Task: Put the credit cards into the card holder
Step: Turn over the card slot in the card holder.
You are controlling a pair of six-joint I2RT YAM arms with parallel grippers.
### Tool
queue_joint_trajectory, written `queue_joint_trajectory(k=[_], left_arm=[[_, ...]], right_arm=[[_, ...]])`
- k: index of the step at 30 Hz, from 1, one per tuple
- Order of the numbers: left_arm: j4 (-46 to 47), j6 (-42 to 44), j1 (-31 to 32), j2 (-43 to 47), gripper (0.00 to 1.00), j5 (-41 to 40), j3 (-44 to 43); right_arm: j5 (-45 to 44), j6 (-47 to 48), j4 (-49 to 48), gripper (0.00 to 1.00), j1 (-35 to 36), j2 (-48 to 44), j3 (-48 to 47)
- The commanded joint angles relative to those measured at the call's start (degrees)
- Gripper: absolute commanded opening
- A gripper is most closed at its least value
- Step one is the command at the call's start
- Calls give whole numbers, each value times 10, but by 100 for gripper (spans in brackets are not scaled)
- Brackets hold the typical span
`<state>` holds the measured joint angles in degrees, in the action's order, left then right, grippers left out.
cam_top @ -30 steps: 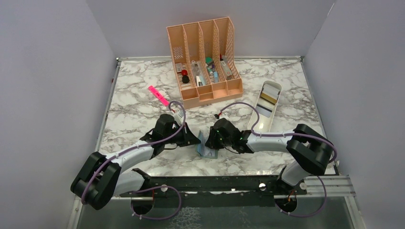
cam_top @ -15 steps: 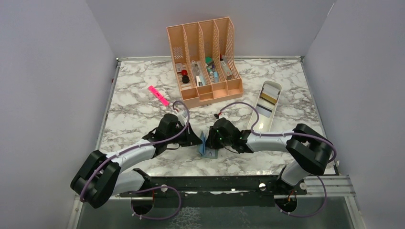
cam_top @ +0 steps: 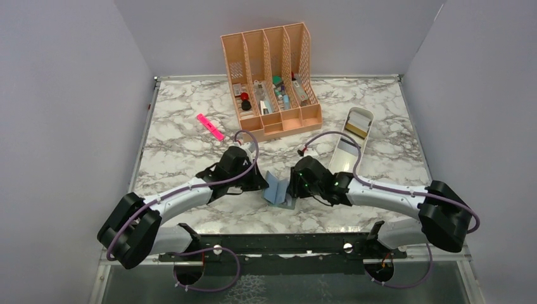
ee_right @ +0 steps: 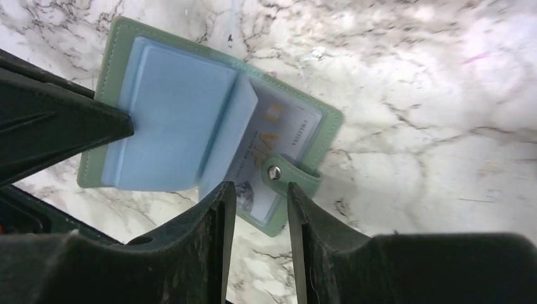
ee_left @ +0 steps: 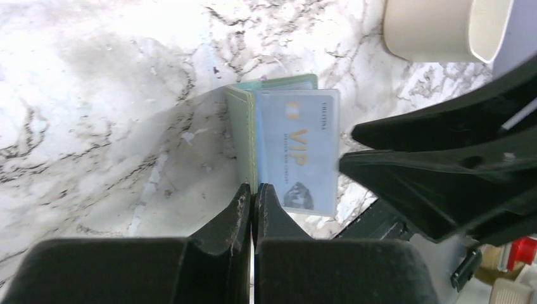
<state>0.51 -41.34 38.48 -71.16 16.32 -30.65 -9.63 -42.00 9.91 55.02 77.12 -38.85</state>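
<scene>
A blue pocket folds over the VIP card, so my left gripper will open and grab the green cover's edge (ee_left: pixel 251 161), holder spread flat.
The grey-green card holder (cam_top: pixel 276 190) lies open on the marble near the front, its blue-grey pockets fanned up. A pale card printed "VIP" (ee_right: pixel 266 142) sits inside one clear pocket and also shows in the left wrist view (ee_left: pixel 297 152). My left gripper (ee_left: pixel 253 190) is shut on the edge of the holder's green cover (ee_left: pixel 244 136). My right gripper (ee_right: pixel 259 190) is open, its jaws either side of the snap tab (ee_right: pixel 278 172) and just above it. A gold/tan credit card (cam_top: pixel 357 130) lies in the white tray.
The long white tray (cam_top: pixel 347 155) lies right of the holder, its end showing in the left wrist view (ee_left: pixel 443 25). A peach slotted organizer (cam_top: pixel 272 76) stands at the back. A pink highlighter (cam_top: pixel 209 126) lies at the left. The left gripper's black fingers (ee_right: pixel 57 120) touch the holder's left edge.
Both grippers and the card holder have shifted slightly right. The holder has gone from nearly upright to spread open. The right arm has swung out to the right.
</scene>
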Motion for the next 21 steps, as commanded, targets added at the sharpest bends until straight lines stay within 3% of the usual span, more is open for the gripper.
queue_joint_trajectory(k=[1,5,9,21], left_arm=[[-51,-10,2,3,0,-50,-16],[-39,-22,2,-7,0,-40,-10],[-31,-34,1,-19,0,-25,-6],[-64,-16,0,16,28,-32,2]], right_arm=[[-88,63,97,43,-4,-42,-44],[-166,116,144,52,-15,-76,-73],[-172,207,143,53,-61,-93,-100],[-82,433,73,52,-283,-38,-136]])
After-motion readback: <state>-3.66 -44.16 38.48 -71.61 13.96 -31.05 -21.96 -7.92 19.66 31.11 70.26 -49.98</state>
